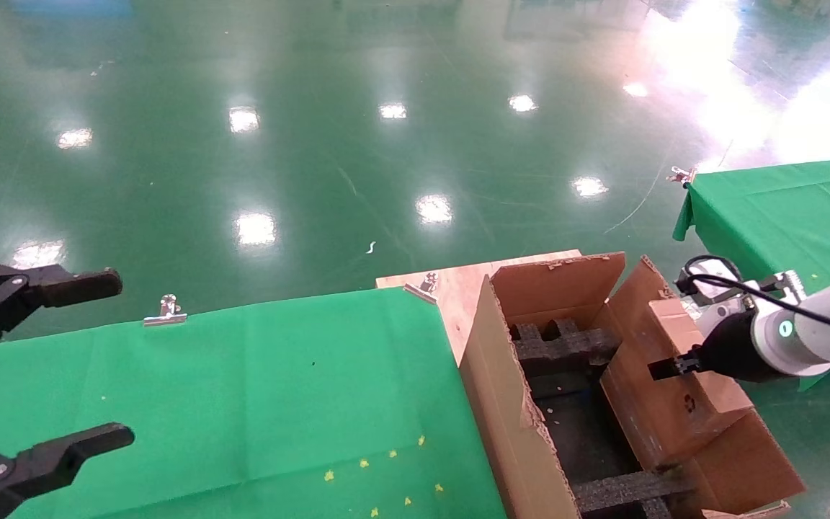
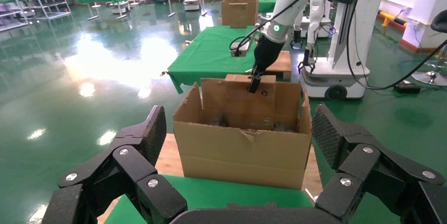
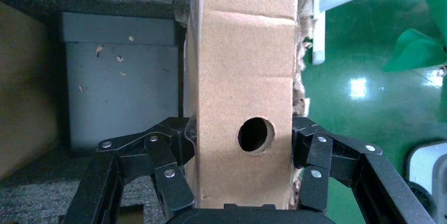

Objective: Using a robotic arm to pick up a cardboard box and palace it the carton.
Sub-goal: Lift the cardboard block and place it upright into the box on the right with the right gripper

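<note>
Next, I let go of the cardboard box with my right gripper between the black foam inserts, against the carton's side [image 1: 627, 419] nearest the white arm.
My right gripper [image 1: 674, 364], on the white robotic arm [image 1: 818, 328], is shut on the small brown cardboard box [image 1: 674, 418]. It holds the box tilted against the right inner wall of the large carton [image 1: 501, 404], above the black foam inserts [image 1: 566, 346]. In the right wrist view the fingers [image 3: 176, 142] press both sides of the box [image 3: 242, 76], whose round hole faces the camera. My left gripper [image 1: 47, 360] is open and empty over the green table at the far left. The left wrist view shows it [image 2: 240, 132] facing the carton [image 2: 245, 150], with the box [image 2: 240, 103] and the right gripper [image 2: 255, 84] beyond.
The carton stands on a wooden board [image 1: 458, 281] beside the green cloth table [image 1: 242, 389], which has metal clips [image 1: 166, 311] on its far edge. A second green table [image 1: 782, 209] stands at the right. Shiny green floor lies all around. Another robot base [image 2: 337, 71] stands behind.
</note>
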Controlling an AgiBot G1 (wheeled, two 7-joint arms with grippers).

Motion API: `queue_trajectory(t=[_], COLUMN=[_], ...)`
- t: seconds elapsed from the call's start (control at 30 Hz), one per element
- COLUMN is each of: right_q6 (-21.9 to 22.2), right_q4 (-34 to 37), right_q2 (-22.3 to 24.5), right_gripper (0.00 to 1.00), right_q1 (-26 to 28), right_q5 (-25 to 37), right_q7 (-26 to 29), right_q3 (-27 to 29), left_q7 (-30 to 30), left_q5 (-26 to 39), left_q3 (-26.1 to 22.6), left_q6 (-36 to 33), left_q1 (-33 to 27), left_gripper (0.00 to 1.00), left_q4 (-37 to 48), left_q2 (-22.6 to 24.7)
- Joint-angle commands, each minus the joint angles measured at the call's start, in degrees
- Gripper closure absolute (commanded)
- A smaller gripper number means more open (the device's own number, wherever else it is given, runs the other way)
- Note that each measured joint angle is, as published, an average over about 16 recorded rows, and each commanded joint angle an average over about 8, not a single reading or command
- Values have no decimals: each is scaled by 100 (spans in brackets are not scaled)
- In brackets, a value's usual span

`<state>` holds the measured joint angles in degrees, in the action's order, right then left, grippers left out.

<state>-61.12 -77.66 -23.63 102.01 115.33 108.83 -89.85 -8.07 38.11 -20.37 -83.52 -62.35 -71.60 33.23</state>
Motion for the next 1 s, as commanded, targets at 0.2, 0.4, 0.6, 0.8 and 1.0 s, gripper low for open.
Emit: queue_trajectory(t=[0.2,0.4,0.6,0.8,1.0], right_q6=[321,625,923,1250,1568], right_q4=[47,142,401,933,1635], right_q2=[-98,-238,-442,-755,-1132], right_gripper=[100,100,100,100,100], right_q1=[-339,-659,-963,-1232,-1452], right_q5=[242,477,618,567,367], right_q7=[389,715,864,789,477], right_q3=[-117,-219,-317,-384,-426], left_q7=[0,0,0,0,0], left_q5=[0,0,0,-1,-1], left_q3=[0,0,-1,-1,-1], left_q6=[0,0,0,0,0], left_q1=[0,0,0,0,0], left_gripper=[0,0,0,0,0], left_q4=[0,0,0,0,0], left_q2=[0,0,0,0,0])
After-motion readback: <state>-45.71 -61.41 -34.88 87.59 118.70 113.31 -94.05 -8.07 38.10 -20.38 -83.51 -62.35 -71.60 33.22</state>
